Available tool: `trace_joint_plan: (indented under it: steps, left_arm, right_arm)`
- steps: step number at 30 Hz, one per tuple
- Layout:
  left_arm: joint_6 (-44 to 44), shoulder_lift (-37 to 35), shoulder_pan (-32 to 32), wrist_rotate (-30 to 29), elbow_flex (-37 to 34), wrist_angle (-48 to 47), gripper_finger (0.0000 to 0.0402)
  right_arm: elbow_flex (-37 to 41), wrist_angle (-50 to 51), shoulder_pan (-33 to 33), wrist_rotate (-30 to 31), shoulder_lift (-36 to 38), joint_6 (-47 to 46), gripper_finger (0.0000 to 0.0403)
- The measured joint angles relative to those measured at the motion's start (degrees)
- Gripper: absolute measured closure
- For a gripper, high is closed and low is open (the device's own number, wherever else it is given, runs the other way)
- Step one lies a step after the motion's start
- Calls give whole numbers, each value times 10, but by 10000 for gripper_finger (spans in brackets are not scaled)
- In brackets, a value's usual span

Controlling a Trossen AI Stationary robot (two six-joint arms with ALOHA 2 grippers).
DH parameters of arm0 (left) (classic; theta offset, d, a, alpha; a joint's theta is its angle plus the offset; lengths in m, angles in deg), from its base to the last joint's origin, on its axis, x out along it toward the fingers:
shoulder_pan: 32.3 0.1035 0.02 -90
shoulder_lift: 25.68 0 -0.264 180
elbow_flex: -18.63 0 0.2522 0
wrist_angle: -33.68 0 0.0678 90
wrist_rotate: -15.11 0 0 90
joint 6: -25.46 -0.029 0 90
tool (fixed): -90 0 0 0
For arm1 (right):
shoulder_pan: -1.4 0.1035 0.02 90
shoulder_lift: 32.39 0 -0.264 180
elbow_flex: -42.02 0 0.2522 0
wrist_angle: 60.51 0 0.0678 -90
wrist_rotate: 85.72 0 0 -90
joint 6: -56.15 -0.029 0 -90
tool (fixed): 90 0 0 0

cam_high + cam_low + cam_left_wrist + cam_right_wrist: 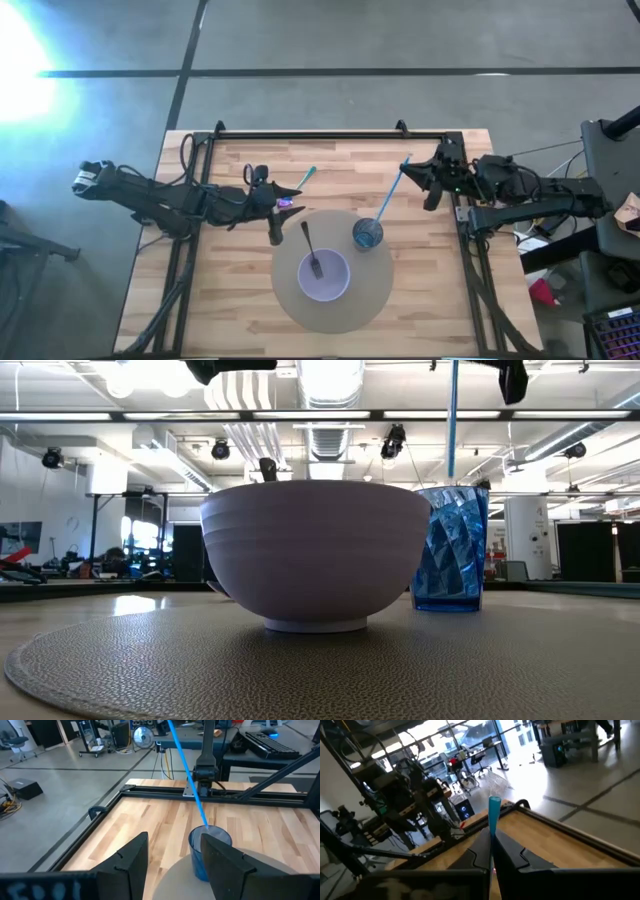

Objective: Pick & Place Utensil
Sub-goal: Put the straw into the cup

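The robot's right gripper needs to release the long blue utensil inside the blue faceted cup (370, 239) on the round grey mat.
A long blue utensil (390, 195) is held slanted with its lower end just above the blue faceted cup (368, 234). My right gripper (412, 170) is shut on its upper end. A dark fork (311, 250) leans in the lilac bowl (323, 276), head down, handle on the rim. Bowl and cup stand on a round grey mat (300, 305). A teal utensil (305, 178) lies flat on the wood. My left gripper (285, 207) hovers open at the mat's left far edge, touching nothing; its wrist view looks toward the cup (207, 855). My right gripper pinches the blue utensil's handle near its upper end (494, 812) between the two fingers, and the tip sticks out just past them. The fingers come from the table's right side, across the handle. The utensil is tilted, its lower end just above the cup's rim.
A black metal frame (320, 133) runs along the table's far edge and sides. Bare wood lies to the left of the mat and along the near edge. In the low view the bowl (315, 550) stands in front, with the fork handle's tip (267, 468) above its rim.
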Motion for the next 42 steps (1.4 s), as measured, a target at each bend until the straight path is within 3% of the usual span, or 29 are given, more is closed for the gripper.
trace_joint_plan:
  steps: [30, 37, 42]
  left_arm:
    - [9, 1, 2, -1, 0, -15, 227]
    - [9, 1, 6, -81, 0, -37, 227]
    - [22, 1, 17, -99, -1, -62, 227]
  right_arm:
    - [138, -111, 1, 0, -52, -36, 394]
    - [141, -130, 1, -17, -86, -35, 394]
    - [141, -142, 1, -30, -111, -35, 394]
